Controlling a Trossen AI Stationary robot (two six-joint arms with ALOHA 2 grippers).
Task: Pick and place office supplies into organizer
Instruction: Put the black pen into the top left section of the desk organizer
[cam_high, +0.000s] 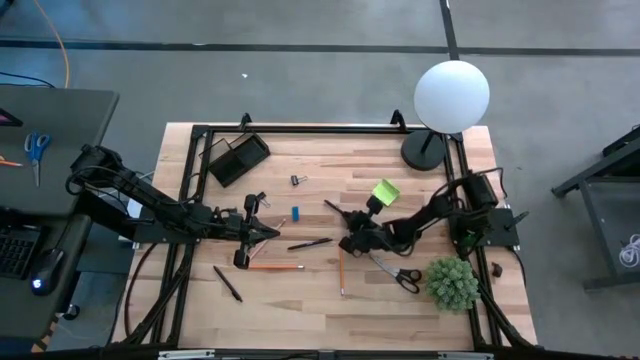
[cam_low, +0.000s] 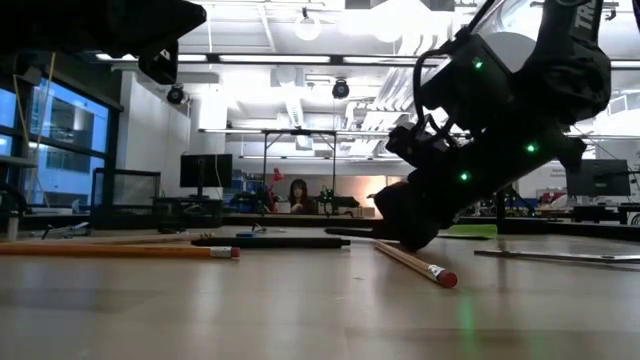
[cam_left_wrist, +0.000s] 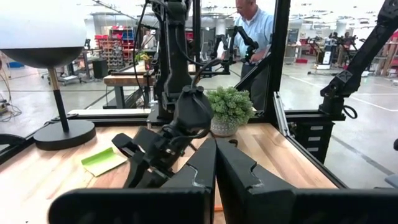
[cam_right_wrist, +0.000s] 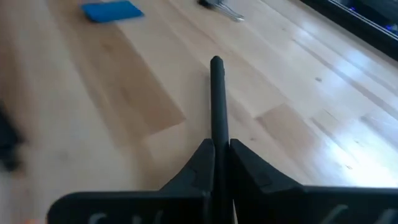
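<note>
The black pen's front end (cam_high: 329, 204) sticks out of my right gripper's fingers. Next, my left gripper closes on it there to take the pen over.
My right gripper (cam_high: 347, 221) (cam_right_wrist: 219, 147) is low over the table's middle, shut on a black pen (cam_right_wrist: 216, 102) (cam_high: 333, 208). My left gripper (cam_high: 271, 234) (cam_left_wrist: 216, 165) hovers left of it, shut and empty, facing the right gripper. Flat on the table lie another black pen (cam_high: 310, 243), an orange pencil (cam_high: 275, 267), a wooden pencil (cam_high: 341, 272), a third pen (cam_high: 227, 283), black-handled scissors (cam_high: 396, 273), a blue eraser (cam_high: 296, 212), a lime-green sticky-note pad (cam_high: 385, 190) and binder clips (cam_high: 298, 180). The black organizer (cam_high: 238, 158) sits at the far left corner. My right gripper pinches the black pen between its two fingers at the pen's rear part (cam_right_wrist: 217, 138). The fingers lie along the pen, slanting down toward the table, coming from the table's right. Its front end (cam_right_wrist: 216, 62) sticks out past the fingertips toward the far left. Whether the pen touches the table I cannot tell.
A round lamp base (cam_high: 425, 150) with a white globe stands at the far right corner, and a small green plant (cam_high: 452, 282) at the near right. A black frame (cam_high: 300, 128) rims the table. A person (cam_left_wrist: 255, 31) stands beyond the table's right side. Blue-handled scissors (cam_high: 37, 150) lie on a side desk.
</note>
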